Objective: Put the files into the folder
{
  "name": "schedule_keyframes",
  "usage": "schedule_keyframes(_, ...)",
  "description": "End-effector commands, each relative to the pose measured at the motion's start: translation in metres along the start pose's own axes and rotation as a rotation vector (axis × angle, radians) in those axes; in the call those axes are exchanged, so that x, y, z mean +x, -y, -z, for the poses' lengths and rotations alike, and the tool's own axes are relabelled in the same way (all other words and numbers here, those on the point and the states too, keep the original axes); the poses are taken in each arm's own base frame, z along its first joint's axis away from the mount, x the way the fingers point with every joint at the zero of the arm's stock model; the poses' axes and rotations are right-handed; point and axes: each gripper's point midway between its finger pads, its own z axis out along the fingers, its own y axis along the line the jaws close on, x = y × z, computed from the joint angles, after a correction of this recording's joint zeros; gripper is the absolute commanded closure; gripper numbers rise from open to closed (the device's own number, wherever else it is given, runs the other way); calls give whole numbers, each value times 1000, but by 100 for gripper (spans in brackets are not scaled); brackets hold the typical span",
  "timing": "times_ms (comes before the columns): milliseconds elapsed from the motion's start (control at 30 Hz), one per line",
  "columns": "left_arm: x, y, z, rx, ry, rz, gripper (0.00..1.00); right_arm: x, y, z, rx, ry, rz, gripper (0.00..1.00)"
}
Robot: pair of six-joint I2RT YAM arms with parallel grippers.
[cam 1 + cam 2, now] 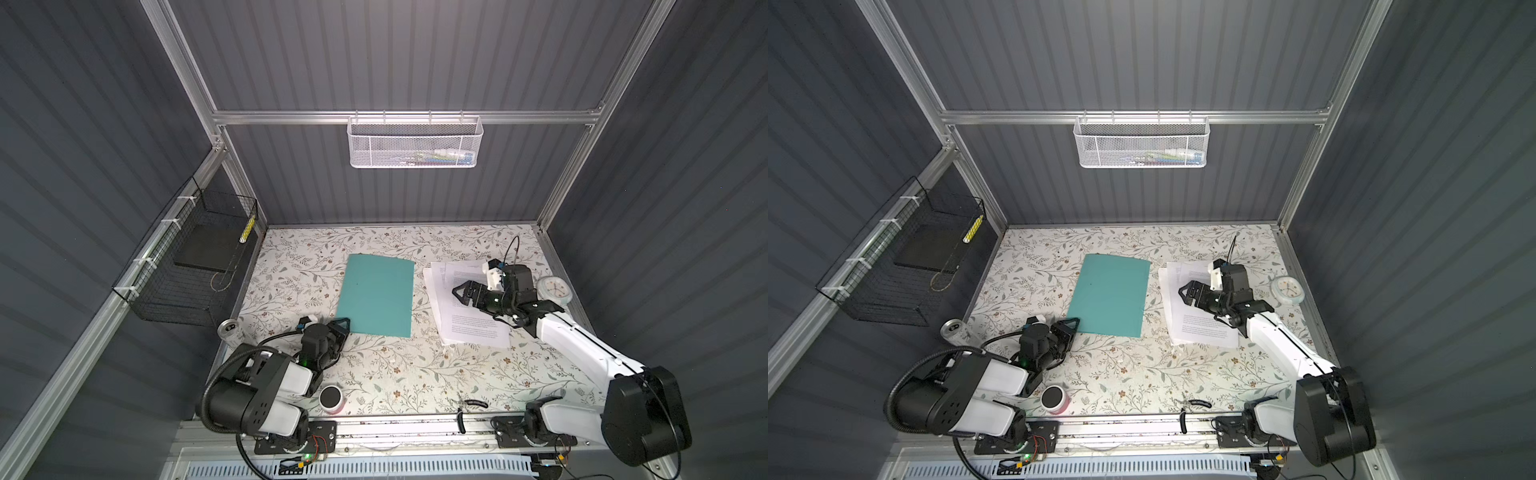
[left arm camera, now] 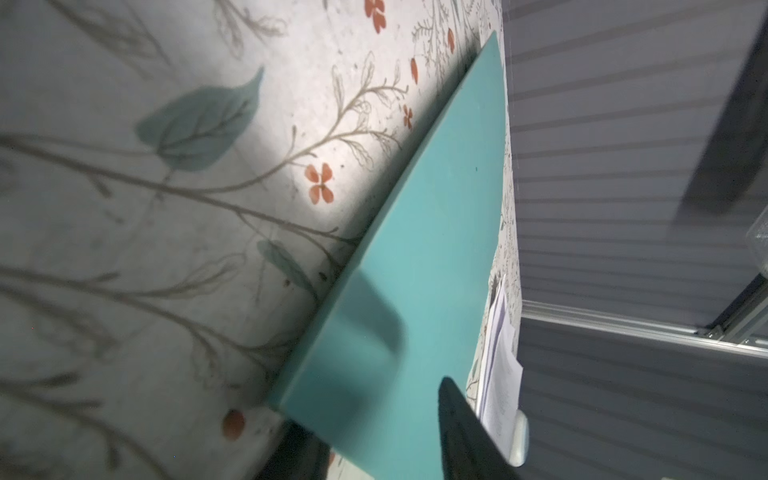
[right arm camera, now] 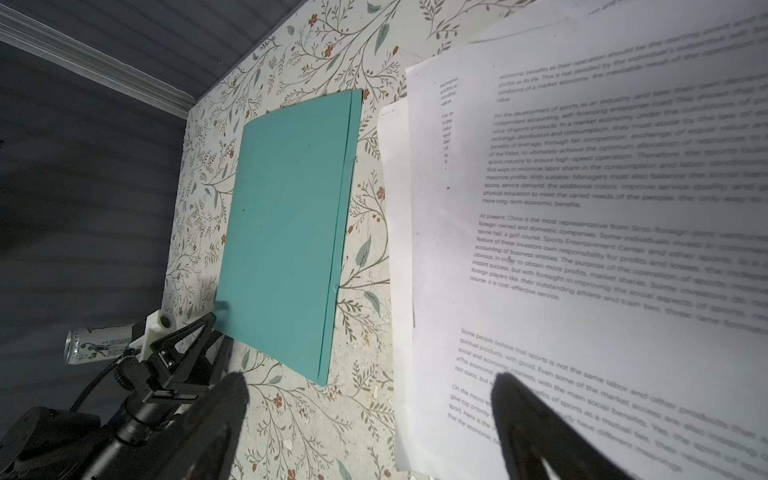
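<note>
Next, my right gripper should go to the teal folder and grab its top cover's edge (image 1: pixel 411 313) (image 3: pixel 327 320) beside the files, toward the folder's near corner.
The teal folder (image 1: pixel 378 295) (image 1: pixel 1113 295) lies closed and flat in the middle of the flowered table. My left gripper (image 1: pixel 343 326) (image 1: pixel 1073 324) is at its near left corner. In the left wrist view the left gripper (image 2: pixel 374 405) straddles that corner of the folder (image 2: pixel 449 208), one finger under it and one above with a gap. The files (image 1: pixel 461 324) (image 1: pixel 1196 328), a loose stack of printed white sheets, lie to the folder's right. My right gripper (image 1: pixel 459 291) (image 1: pixel 1185 291) (image 3: pixel 370 386) hovers open over the left edge of the files (image 3: pixel 582 208), holding nothing.
A drink can (image 1: pixel 230 330) stands by the left arm and a round pink-rimmed pot (image 1: pixel 331 398) stands near the front edge. A white clock (image 1: pixel 552 287) sits at the right edge. A black wire basket (image 1: pixel 187 266) holding a dark slab hangs on the left wall, and a white mesh basket (image 1: pixel 415 143) hangs on the back wall.
</note>
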Motion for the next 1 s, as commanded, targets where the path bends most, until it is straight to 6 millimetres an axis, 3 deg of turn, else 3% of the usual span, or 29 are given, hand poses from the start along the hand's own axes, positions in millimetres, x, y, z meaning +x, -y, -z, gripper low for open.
schedule_keyframes(0, 3, -1, -7, 11, -14, 22, 64, 6, 0, -2, -9, -21, 11, 7)
schedule_keyframes(300, 4, -8, -13, 65, 0, 98, 100, 16, -3, -4, -12, -39, 23, 7)
schedule_keyframes(500, 6, -6, -12, 102, -7, 116, 100, 26, -9, -9, -18, -77, 36, 7)
schedule_keyframes(733, 6, 19, -12, 151, -34, 117, 100, 44, -31, -23, -81, -136, 39, 9)
schedule_keyframes(967, 0, 35, -1, 36, -37, -2, 100, 62, -53, -48, -110, -193, 53, 13)
